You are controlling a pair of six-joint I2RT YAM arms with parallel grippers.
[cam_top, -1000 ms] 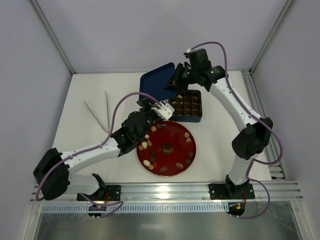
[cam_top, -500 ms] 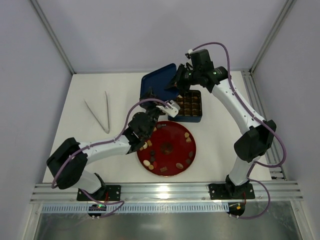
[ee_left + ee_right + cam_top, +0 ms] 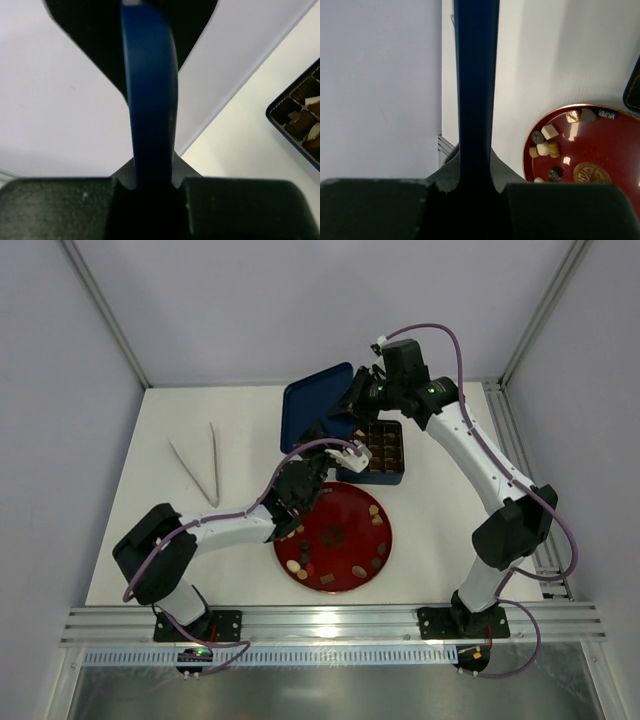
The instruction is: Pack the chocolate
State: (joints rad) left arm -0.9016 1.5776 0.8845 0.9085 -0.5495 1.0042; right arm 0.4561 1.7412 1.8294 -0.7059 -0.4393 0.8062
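Note:
Next, I release the blue lid from my left gripper on top of the open dark blue tin (image 3: 363, 442), over its chocolate grid.
The chocolate (image 3: 293, 529) lies in small brown, tan and cream pieces round the rim of the red plate (image 3: 345, 512); a few more pieces (image 3: 299, 126) lie in the grid of the dark blue tin (image 3: 392, 476). The tin's blue lid (image 3: 310, 403) stands tilted behind and left of the tin. My left gripper (image 3: 318, 437) is shut on the lid's near edge (image 3: 150, 100). My right gripper (image 3: 351, 407) is shut on the lid's right edge (image 3: 476, 75). The right wrist view takes in the plate (image 3: 615, 150) and chocolate (image 3: 549, 132) below.
White tongs (image 3: 196, 466) lie on the table at the left. The plate sits just in front of the tin, under my left forearm. Frame posts and walls close in the back and sides.
My left arm has shifted a little to the right at the lid, and its jaws have closed on the lid's edge. The right gripper has kept its hold, lifting slightly.

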